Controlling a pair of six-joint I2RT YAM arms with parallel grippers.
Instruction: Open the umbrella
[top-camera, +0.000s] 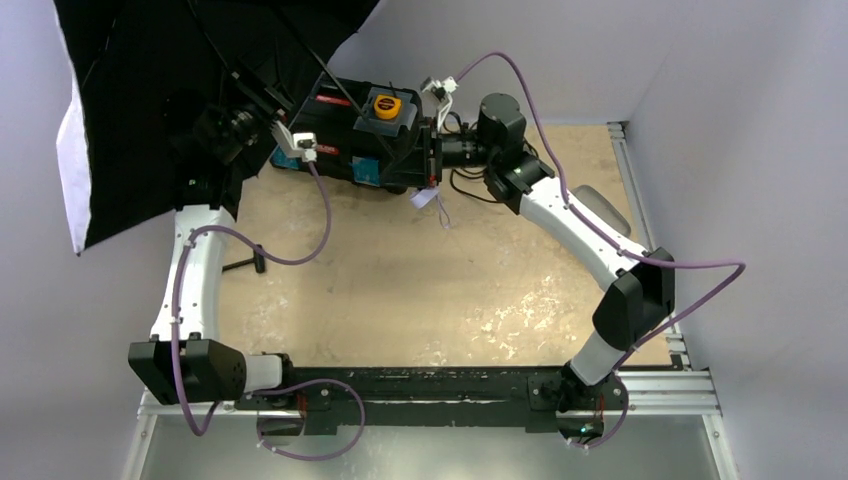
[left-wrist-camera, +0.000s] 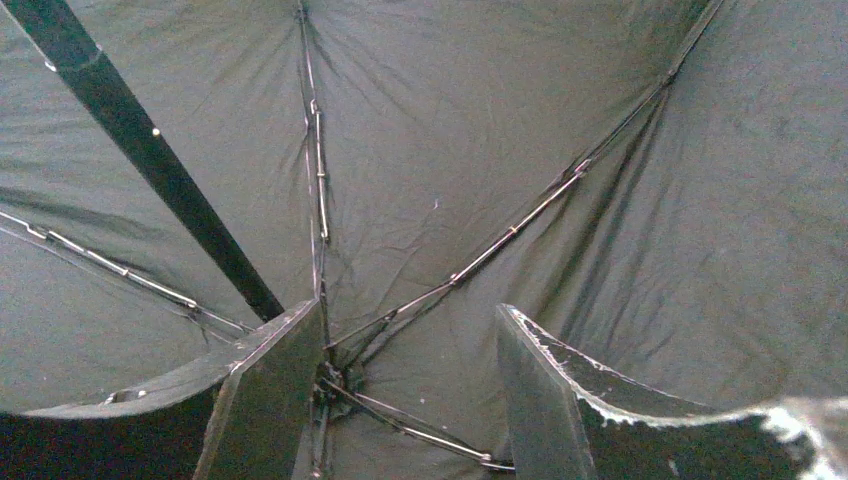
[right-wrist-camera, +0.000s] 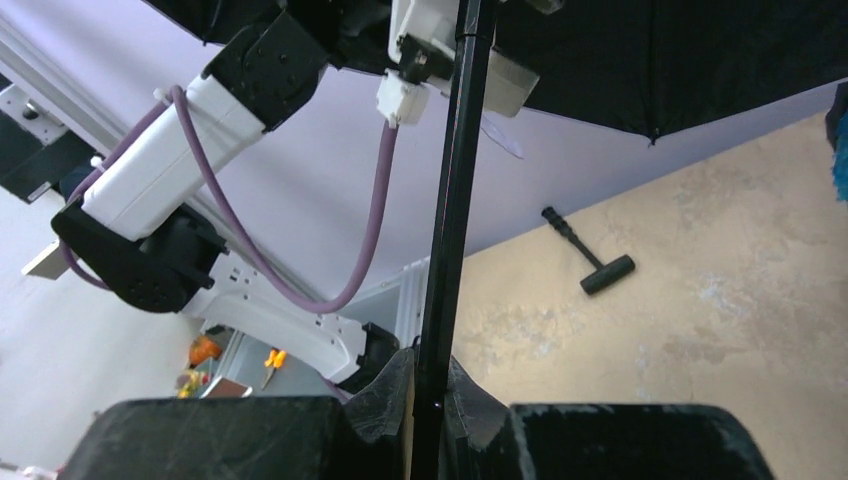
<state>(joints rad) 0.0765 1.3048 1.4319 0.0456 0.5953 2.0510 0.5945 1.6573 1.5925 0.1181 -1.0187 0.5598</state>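
The robot's right gripper should set the umbrella down on the tan table (top-camera: 533, 182) between the black box and grey tray.
The umbrella is open; its black-lined canopy (top-camera: 150, 100) with a pale outer edge hangs over the far left. In the left wrist view the lining (left-wrist-camera: 600, 150), metal ribs and thin black shaft (left-wrist-camera: 150, 160) fill the frame. My left gripper (left-wrist-camera: 400, 400) is open, its fingers (left-wrist-camera: 265, 400) either side of the rib hub, gripping nothing; in the top view it (top-camera: 245, 110) sits under the canopy's edge. My right gripper (right-wrist-camera: 432, 400) is shut on the shaft (right-wrist-camera: 455, 200), which runs up to the canopy (right-wrist-camera: 680, 60). In the top view the right gripper (top-camera: 432, 150) is far centre, a pale loop (top-camera: 425, 197) hanging below it.
A black box (top-camera: 350, 140) with blue edges and an orange item (top-camera: 386, 103) on top stands at the far centre between the grippers. A black mallet (top-camera: 245, 265) (right-wrist-camera: 595, 262) lies on the tan table beside the left arm. Lilac walls enclose the table.
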